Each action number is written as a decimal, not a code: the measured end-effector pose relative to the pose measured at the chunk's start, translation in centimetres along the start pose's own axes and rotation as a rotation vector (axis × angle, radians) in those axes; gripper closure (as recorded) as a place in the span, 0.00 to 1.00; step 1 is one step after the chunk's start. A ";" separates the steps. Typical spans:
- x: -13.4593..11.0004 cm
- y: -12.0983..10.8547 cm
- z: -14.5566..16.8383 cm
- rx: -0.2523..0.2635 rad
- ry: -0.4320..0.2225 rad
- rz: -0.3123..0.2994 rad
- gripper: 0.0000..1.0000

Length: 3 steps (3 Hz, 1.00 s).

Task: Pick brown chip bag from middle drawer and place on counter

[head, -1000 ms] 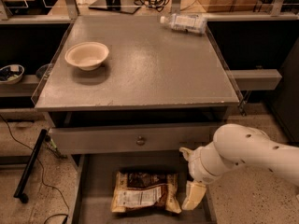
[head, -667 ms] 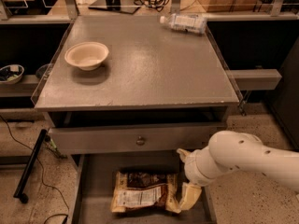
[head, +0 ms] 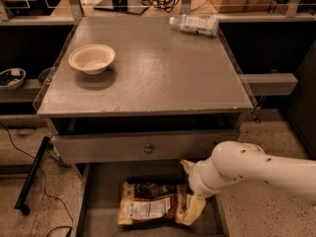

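Next, my gripper closes on the end of the brown chip bag [head: 180, 194] nearest my white arm, squeezing the bag between its long edges.
The brown chip bag [head: 150, 205] lies flat, label up, on the floor of the open middle drawer [head: 98, 201], below the counter [head: 163, 78]. My white arm reaches in from the right. My gripper [head: 191, 209] points down into the drawer at the bag's right end, touching or just over its tan edge. The arm hides the bag's right tip.
A cream bowl [head: 92, 58] sits at the counter's left. A clear plastic bottle [head: 195, 23] lies at its back right. The shut upper drawer front with a round knob [head: 148, 148] overhangs the open drawer. A black pole [head: 30, 177] leans at the left on the floor.
My arm has moved left and a little down, bringing the gripper closer onto the bag's right end. The bag has not moved.
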<state>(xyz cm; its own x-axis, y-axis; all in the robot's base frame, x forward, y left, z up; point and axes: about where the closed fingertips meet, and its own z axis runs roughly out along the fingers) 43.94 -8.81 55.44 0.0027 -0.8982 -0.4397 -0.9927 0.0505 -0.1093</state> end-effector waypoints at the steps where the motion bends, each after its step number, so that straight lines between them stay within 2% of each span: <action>1: -0.5 1.1 1.5 -0.009 0.002 -0.022 0.00; 2: -1.1 2.9 5.0 -0.053 0.001 -0.038 0.00; 3: -1.0 3.2 7.1 -0.065 0.011 -0.041 0.00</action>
<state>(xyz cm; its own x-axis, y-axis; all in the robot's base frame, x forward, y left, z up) 41.62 -4.64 49.22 0.0427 -0.9037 -0.4261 -0.9975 -0.0146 -0.0690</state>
